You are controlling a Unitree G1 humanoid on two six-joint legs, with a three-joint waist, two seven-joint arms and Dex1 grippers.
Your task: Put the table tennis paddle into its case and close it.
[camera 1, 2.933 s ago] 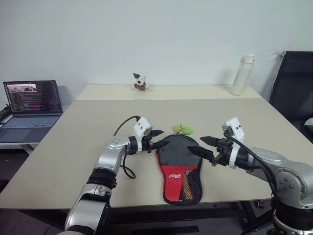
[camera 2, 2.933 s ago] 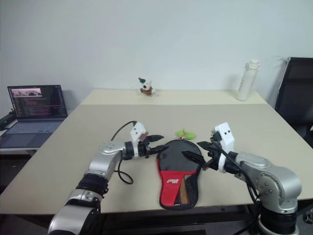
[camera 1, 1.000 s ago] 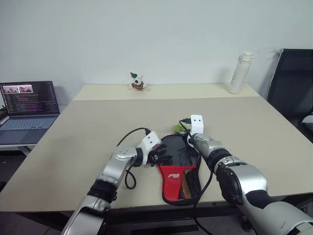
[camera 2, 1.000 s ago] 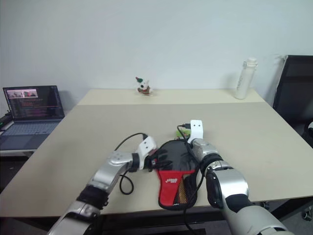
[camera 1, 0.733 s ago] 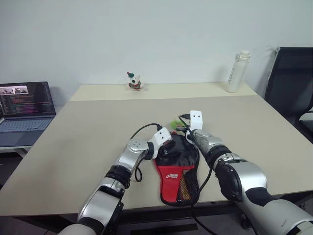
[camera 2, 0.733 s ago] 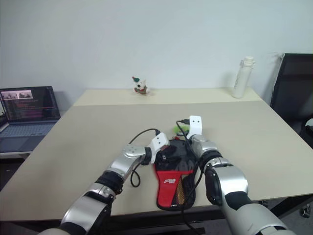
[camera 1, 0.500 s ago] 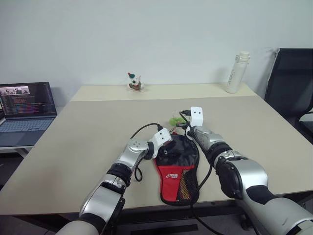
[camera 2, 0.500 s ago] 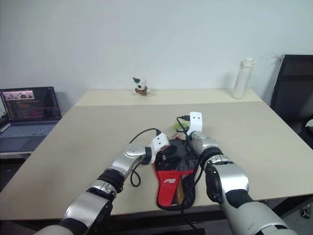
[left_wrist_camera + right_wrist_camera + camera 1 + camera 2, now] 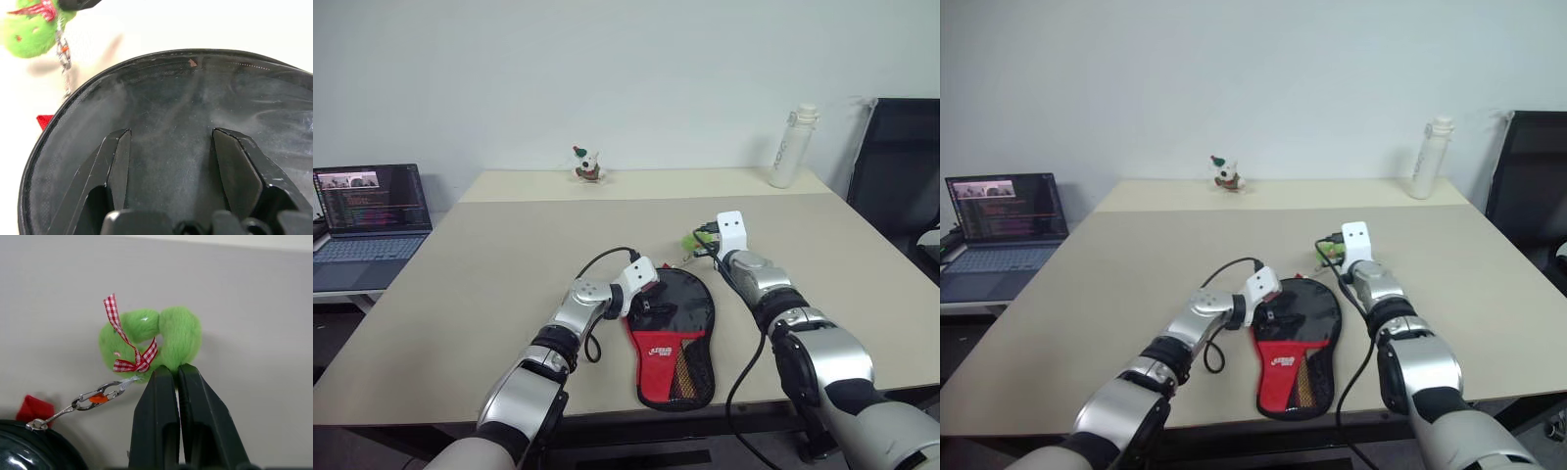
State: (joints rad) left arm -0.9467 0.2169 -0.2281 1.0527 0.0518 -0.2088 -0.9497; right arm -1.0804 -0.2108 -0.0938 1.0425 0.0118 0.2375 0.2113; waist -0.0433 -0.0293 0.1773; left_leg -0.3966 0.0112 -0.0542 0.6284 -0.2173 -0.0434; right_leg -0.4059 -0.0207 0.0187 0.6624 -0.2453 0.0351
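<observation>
My right gripper needs to let go of the green pull charm on the table [image 9: 732,324] beside the case, opposite my left gripper.
The case [image 9: 675,333] lies flat on the table, black top part far from me and red part near. The table tennis paddle is hidden. My left gripper [image 9: 649,299] is open, its two fingers spread over the black fabric [image 9: 195,98] at the case's upper left. My right gripper [image 9: 176,368] is shut on the lower edge of the green pull charm [image 9: 161,333], just past the case's far right rim. A short metal chain [image 9: 93,399] links the charm to the case's zipper edge.
A laptop [image 9: 374,211] stands open at the far left on a side table. A small toy figure [image 9: 587,164] and a white bottle [image 9: 793,147] stand along the table's far edge. A black chair [image 9: 901,166] is at the right.
My right gripper has moved to the right, taking the green charm from above the case's top towards its right side. My left gripper has stayed on the case.
</observation>
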